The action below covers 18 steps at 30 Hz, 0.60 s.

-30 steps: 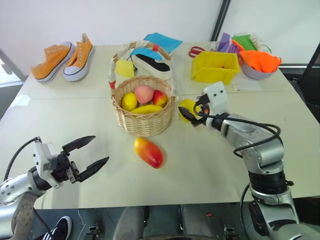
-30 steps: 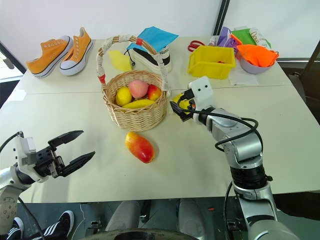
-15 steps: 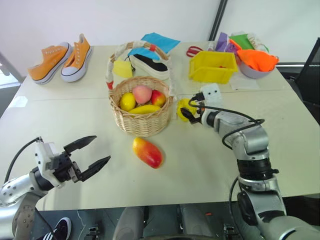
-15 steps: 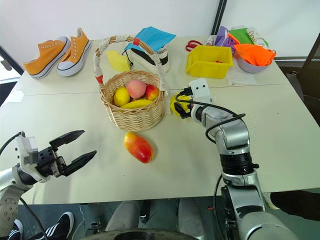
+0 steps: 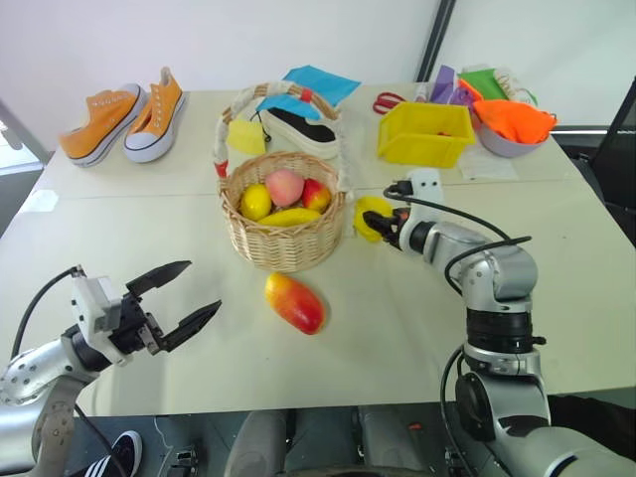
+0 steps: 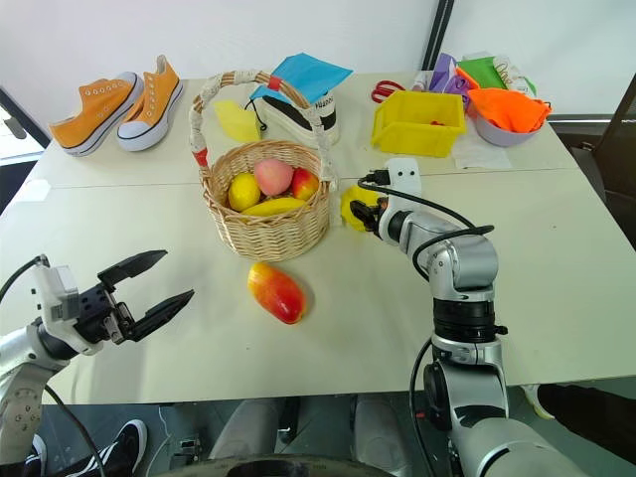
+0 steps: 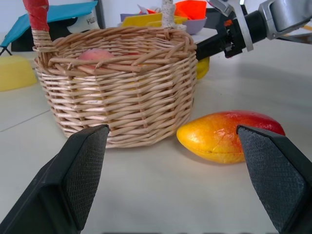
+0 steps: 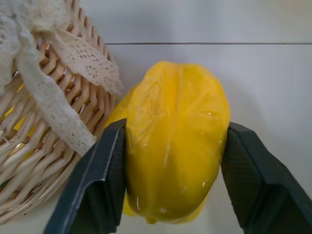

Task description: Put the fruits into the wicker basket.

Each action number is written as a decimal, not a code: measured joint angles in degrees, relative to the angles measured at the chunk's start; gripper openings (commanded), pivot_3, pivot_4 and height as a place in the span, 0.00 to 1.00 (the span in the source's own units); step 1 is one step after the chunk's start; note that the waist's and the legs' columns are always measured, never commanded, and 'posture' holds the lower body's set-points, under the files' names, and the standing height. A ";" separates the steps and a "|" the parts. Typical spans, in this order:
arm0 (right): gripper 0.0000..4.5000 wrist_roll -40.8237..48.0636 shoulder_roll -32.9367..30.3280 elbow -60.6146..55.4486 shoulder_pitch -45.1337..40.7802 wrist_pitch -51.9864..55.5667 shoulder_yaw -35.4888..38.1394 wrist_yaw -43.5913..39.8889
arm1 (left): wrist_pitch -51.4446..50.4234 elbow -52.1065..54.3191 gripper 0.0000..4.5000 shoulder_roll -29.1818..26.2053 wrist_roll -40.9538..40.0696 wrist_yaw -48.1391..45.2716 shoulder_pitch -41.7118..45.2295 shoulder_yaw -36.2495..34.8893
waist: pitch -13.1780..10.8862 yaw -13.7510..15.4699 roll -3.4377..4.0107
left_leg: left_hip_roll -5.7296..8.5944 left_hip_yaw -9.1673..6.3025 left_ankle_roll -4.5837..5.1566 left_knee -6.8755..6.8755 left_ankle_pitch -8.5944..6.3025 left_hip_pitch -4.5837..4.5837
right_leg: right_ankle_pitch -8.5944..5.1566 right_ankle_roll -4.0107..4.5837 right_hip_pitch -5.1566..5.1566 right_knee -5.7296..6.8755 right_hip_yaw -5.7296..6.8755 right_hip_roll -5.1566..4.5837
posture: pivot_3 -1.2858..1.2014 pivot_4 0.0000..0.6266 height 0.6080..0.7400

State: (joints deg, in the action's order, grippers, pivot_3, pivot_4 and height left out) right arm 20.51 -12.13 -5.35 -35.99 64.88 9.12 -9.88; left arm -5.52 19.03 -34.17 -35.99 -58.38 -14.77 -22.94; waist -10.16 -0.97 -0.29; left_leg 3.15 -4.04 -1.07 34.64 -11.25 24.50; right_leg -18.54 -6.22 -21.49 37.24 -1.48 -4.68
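Note:
I need to use my right gripper to set the lumpy yellow fruit down on the lemon and banana in the wicker basket (image 5: 270,202).
The wicker basket (image 5: 283,238) stands mid-table, holding a peach (image 5: 285,186), a lemon (image 5: 256,201), a banana (image 5: 290,216) and a red apple (image 5: 318,194). A red-and-yellow mango (image 5: 295,302) lies on the table just in front of it. The lumpy yellow fruit (image 5: 372,214) rests on the table against the basket's right side. My right gripper (image 5: 376,227) is shut on it, one pad pressed on each flank (image 8: 109,170). My left gripper (image 5: 202,286) hovers open near the front left edge, pointing at the basket and mango, with nothing between its fingers (image 7: 80,165).
Orange sneakers (image 5: 124,117) sit at the back left. A black-and-white shoe (image 5: 298,124), a yellow flat piece (image 5: 246,136) and blue cloth (image 5: 320,84) lie behind the basket. At the back right stand a yellow bin (image 5: 425,132) and a grey bowl of orange cloth (image 5: 512,124).
My right gripper sank a little onto the yellow fruit beside the basket and its fingers closed on it. The left gripper stayed where it was, open.

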 measured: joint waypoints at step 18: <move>0.59 18.08 -28.18 -15.84 12.29 -4.44 5.96 -33.63 | 0.31 -4.41 1.00 0.65 -0.95 0.89 2.34 -1.48 | -0.04 -0.09 0.05 | -0.02 0.02 0.04 0.01 -0.01 0.13 | 0.00 -0.01 0.11 -0.01 0.01 0.00 | 0.52 0.24 1.00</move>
State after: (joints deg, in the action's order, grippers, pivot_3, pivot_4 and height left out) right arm 38.58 -40.31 -21.19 -23.70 60.44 15.08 -43.50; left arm -5.22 14.62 -33.52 -36.94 -57.49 -12.43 -24.42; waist -10.20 -1.06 -0.23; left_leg 3.12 -4.03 -1.03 34.65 -11.26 24.63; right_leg -18.54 -6.23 -21.38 37.23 -1.46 -4.69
